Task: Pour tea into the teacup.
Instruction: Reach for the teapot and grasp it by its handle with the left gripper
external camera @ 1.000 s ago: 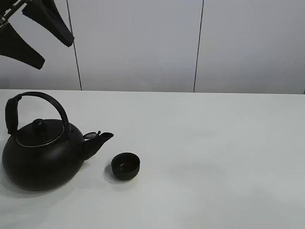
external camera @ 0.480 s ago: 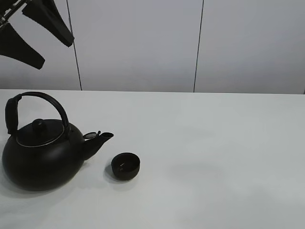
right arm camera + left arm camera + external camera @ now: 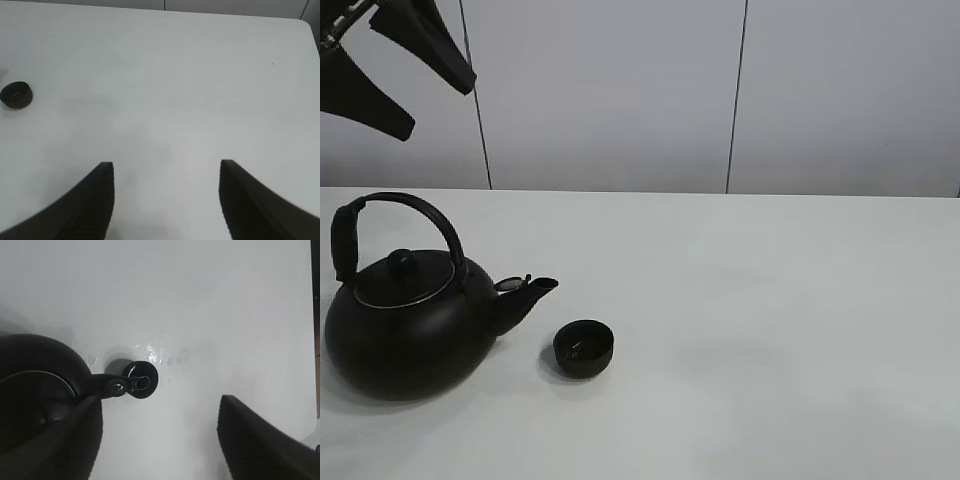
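I will grab the black kettle with my left gripper by the upright part of its arched handle (image 3: pixel 344 243), opposite the kettle's spout.
The big round black kettle (image 3: pixel 408 325) with an arched handle stands on the white table at the left, its spout (image 3: pixel 525 296) pointing right. The small black teacup (image 3: pixel 584 348) sits on the table just right of and below the spout tip. My left gripper (image 3: pixel 395 70) hangs open and empty high above the kettle. In the left wrist view, the gripper (image 3: pixel 160 440) looks down on the kettle (image 3: pixel 35 400) and the teacup (image 3: pixel 145 381), partly behind the spout. My right gripper (image 3: pixel 165 200) is open and empty over bare table, with the teacup (image 3: pixel 16 95) far off to its side.
The white table (image 3: pixel 770 300) stretches wide to the right of the teacup. A grey panelled wall (image 3: pixel 620 90) stands behind it. The table's rounded far corner (image 3: pixel 306 22) shows in the right wrist view.
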{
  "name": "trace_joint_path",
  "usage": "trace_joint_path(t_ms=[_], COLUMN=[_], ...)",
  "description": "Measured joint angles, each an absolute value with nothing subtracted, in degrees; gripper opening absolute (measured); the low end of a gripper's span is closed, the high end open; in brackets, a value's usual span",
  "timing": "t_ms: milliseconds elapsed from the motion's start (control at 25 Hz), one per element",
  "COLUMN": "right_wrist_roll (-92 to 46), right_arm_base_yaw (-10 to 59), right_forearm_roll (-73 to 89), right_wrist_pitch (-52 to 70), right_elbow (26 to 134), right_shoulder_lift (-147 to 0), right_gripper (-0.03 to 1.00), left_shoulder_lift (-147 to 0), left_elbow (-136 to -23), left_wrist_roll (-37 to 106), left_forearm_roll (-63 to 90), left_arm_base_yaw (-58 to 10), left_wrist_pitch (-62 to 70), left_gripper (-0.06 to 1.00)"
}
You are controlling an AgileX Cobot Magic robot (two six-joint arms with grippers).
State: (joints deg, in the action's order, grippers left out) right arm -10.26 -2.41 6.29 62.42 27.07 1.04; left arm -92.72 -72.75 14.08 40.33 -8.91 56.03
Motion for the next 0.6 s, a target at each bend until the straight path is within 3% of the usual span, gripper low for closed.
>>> trace_joint_path(t_ms=[600], right_wrist_roll=[-10.26], right_arm_base_yaw=[-2.41], right_forearm_roll=[6.24], right_wrist_pitch=[62.42], right_elbow=[27.07], right_shoulder_lift=[1.04], right_gripper=[0.42], left_shoulder_lift=[-91.96], left_elbow=[-72.75], left_wrist_roll=[17.05], left_forearm_roll=[40.91], left_arm_base_yaw=[-8.91], left_wrist_pitch=[47.46], left_gripper=[0.48])
